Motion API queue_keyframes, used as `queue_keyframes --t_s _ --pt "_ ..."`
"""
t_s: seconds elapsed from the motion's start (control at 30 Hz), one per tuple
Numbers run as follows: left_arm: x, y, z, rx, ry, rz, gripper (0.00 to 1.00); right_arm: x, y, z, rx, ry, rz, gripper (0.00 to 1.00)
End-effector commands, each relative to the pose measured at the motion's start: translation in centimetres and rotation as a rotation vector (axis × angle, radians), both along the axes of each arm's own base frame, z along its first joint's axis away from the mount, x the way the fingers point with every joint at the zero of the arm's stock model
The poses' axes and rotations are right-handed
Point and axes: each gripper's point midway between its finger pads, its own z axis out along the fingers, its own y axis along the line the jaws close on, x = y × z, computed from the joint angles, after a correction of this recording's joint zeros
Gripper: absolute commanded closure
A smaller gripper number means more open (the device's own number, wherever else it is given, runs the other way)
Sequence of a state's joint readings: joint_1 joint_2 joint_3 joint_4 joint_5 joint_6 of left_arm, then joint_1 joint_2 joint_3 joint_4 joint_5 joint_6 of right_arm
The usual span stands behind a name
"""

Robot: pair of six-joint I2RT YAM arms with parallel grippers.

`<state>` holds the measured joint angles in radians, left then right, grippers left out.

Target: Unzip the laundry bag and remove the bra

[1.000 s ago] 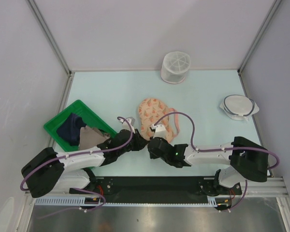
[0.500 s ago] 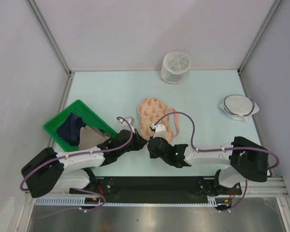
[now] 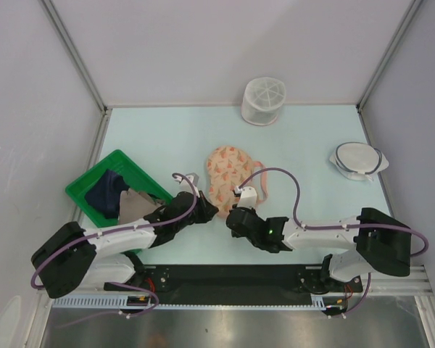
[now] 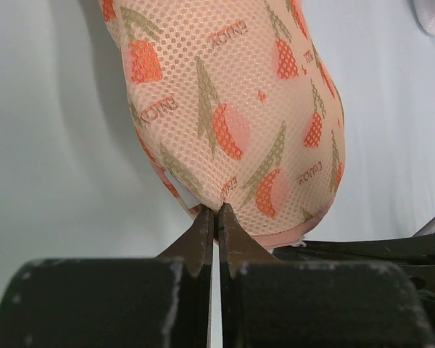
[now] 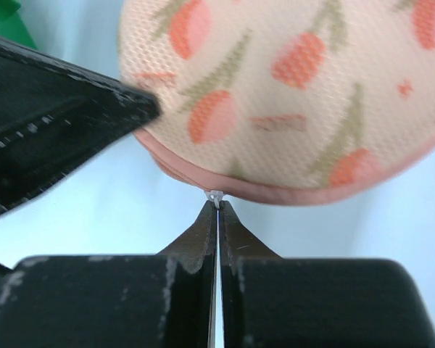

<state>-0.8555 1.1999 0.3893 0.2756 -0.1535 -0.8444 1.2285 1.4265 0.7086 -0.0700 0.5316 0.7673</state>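
The mesh fold above the zip is in my left gripper, which should open and take the pink edging (image 4: 181, 201) before my right gripper pulls the zip.
The laundry bag (image 3: 228, 168), a peach mesh pouch with orange-red print and pink zip edging, lies mid-table. My left gripper (image 3: 212, 209) is at its near end. In the left wrist view this gripper (image 4: 217, 212) is shut, pinching the mesh of the laundry bag (image 4: 232, 109). My right gripper (image 3: 230, 214) is beside it. In the right wrist view this gripper (image 5: 217, 204) is shut on the small white zip pull (image 5: 216, 196) at the pink edge of the laundry bag (image 5: 290, 87). The bra is hidden.
A green tray (image 3: 83, 190) at the left holds a dark navy cloth (image 3: 105, 192) and a tan cloth (image 3: 134, 204). A white mesh cylinder (image 3: 263, 100) stands at the back. A flat white mesh disc (image 3: 357, 159) lies at the right.
My right arm has shifted slightly to the right and towards the near edge. My left gripper has moved a little farther away. The bag's near end has shifted with them.
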Motion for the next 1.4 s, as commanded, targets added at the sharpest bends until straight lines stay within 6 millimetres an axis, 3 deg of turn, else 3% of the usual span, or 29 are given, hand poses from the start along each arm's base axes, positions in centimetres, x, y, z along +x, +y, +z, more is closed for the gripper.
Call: queue_keyframes --t_s 0.0,0.27,0.47,0.77,0.97,1.2,1.3,1.33,1.37 --pt "1.6 2.0 0.0 0.048 -0.046 0.063 1.0 0.8 -2.8 0.4 -0.044 -0.038 -0.089 1.0" --pt "2.2 2.6 -0.7 0.076 -0.047 0.062 1.0 1.4 -5.4 0.3 -0.059 -0.044 -0.146 1.0" --pt "2.8 2.1 -0.8 0.098 -0.048 0.042 1.0 1.6 -6.2 0.6 -0.049 -0.05 -0.164 1.0" --pt "3.8 0.3 -0.4 0.121 -0.07 -0.033 1.0 1.0 -6.0 0.9 -0.016 -0.036 -0.142 1.0" --pt "5.5 -1.1 0.1 0.144 -0.095 -0.052 1.0 0.2 -5.6 1.1 0.029 -0.015 -0.125 1.0" --pt "8.2 -1.7 2.0 0.165 -0.135 -0.015 1.0 -0.5 -3.4 0.7 0.09 0.018 -0.077 1.0" --pt "8.3 -1.6 2.5 0.168 -0.132 -0.007 0.75 -0.6 -1.9 0.2 0.101 0.032 -0.039 1.0" --pt "8.2 -1.4 3.1 0.161 -0.139 -0.003 0.49 -0.6 -1.4 0.2 0.107 0.034 -0.029 1.0" --pt "7.8 -1.0 2.8 0.164 -0.132 0.0 0.37 -0.7 -0.9 -0.2 0.089 0.046 -0.009 1.0"
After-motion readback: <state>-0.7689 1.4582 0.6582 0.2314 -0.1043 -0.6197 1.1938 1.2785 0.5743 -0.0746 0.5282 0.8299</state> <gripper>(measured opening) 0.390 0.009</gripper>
